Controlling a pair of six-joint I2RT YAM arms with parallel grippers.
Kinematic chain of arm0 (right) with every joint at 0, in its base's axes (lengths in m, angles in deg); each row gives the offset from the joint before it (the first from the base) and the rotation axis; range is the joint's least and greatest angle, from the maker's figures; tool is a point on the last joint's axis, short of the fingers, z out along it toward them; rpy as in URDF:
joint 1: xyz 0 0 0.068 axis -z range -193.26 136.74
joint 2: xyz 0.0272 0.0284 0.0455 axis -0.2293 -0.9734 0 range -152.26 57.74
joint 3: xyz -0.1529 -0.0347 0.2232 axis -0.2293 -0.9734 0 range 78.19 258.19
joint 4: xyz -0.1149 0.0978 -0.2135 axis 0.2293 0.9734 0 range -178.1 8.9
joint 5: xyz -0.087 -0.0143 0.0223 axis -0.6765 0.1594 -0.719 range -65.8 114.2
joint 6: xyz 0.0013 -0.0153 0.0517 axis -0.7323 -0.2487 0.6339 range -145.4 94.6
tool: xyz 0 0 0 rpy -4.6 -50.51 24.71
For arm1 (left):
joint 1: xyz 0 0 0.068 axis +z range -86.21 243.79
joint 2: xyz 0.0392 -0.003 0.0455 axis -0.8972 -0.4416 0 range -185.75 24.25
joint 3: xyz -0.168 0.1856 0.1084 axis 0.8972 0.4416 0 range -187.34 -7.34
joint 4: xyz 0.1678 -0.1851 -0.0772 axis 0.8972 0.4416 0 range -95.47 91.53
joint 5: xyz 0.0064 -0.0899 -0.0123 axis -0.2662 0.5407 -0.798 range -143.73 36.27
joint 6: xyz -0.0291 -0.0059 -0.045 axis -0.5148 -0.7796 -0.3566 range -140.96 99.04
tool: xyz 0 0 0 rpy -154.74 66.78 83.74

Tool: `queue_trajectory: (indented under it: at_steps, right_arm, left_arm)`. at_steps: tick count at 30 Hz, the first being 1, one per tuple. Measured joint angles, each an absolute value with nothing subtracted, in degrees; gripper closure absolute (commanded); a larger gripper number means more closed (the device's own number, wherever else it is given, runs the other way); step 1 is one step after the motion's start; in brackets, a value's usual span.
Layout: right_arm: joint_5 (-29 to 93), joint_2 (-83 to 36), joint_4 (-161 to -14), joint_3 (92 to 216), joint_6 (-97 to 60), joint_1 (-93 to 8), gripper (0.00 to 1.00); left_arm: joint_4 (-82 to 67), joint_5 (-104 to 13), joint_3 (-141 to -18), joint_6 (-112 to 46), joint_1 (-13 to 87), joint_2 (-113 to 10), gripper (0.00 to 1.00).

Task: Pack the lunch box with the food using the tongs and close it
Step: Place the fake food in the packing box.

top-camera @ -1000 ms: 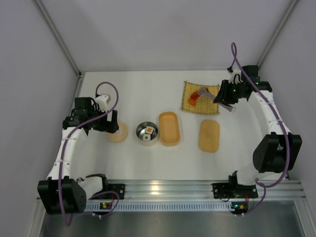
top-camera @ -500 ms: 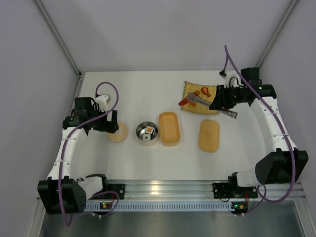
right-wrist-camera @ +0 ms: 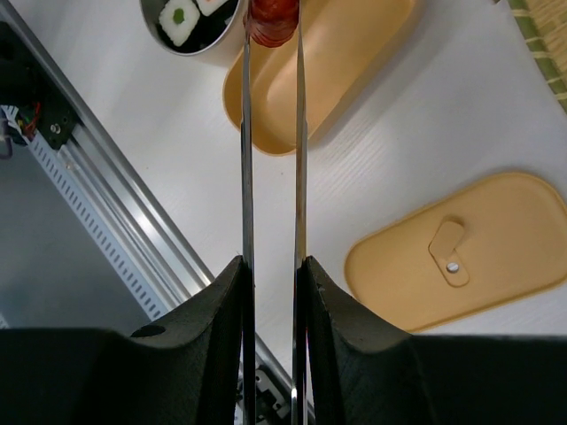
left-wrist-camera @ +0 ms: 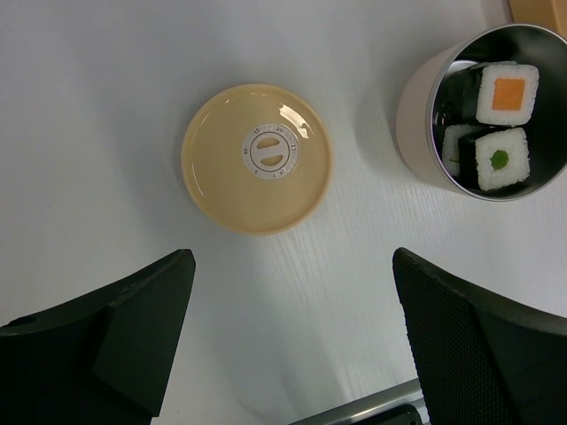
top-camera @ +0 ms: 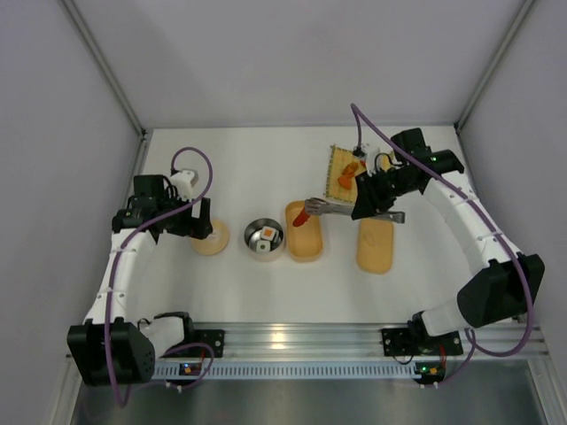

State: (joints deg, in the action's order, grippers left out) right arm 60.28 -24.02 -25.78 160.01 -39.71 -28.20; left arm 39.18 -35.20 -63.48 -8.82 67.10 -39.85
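My right gripper will let go of the red-orange food piece in the lunch box [top-camera: 291, 226] [right-wrist-camera: 288, 34], beside the metal bowl.
My right gripper [top-camera: 367, 204] [right-wrist-camera: 273, 270] is shut on the slim grey tongs [top-camera: 332, 208] [right-wrist-camera: 245, 133]. The tongs' tips pinch a red-orange food piece [top-camera: 303, 218] [right-wrist-camera: 271, 19] over the far end of the open orange-tan lunch box [top-camera: 306, 246] [right-wrist-camera: 354, 44]. The matching oval lid [top-camera: 375, 245] [right-wrist-camera: 461, 257] lies flat to the box's right. More orange food [top-camera: 347, 174] rests on the straw mat [top-camera: 337, 159]. My left gripper [top-camera: 190, 223] [left-wrist-camera: 292, 266] hangs open over the table near a round tan lid [left-wrist-camera: 257, 159], holding nothing.
A metal bowl [top-camera: 264, 237] [left-wrist-camera: 416, 115] with sushi rolls [left-wrist-camera: 507, 93] stands just left of the lunch box. The round tan lid [top-camera: 211, 237] lies left of the bowl. An aluminium rail [top-camera: 292, 341] runs along the near table edge.
My right arm swung left from the mat, carrying the tongs and the red-orange piece to above the lunch box. The left arm has not moved.
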Motion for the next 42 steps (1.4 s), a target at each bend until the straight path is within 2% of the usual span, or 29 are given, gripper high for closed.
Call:
queue_trajectory:
  at_steps: [25, 38, 42]
  right_arm:
    - [53.66, -38.64, -21.56, 166.48, -43.57, -35.58, 1.0]
    - [54.9, -43.73, -23.92, 170.64, -38.63, -36.13, 0.54]
    - [54.92, -43.73, -24.09, 172.6, -37.96, -36.11, 0.53]
  left_arm:
    - [38.56, -35.35, -61.28, -8.56, 67.1, -39.24, 0.02]
    - [38.48, -35.42, -61.17, -8.34, 67.1, -39.24, 0.02]
    - [38.5, -35.38, -61.17, -8.34, 67.1, -39.24, 0.02]
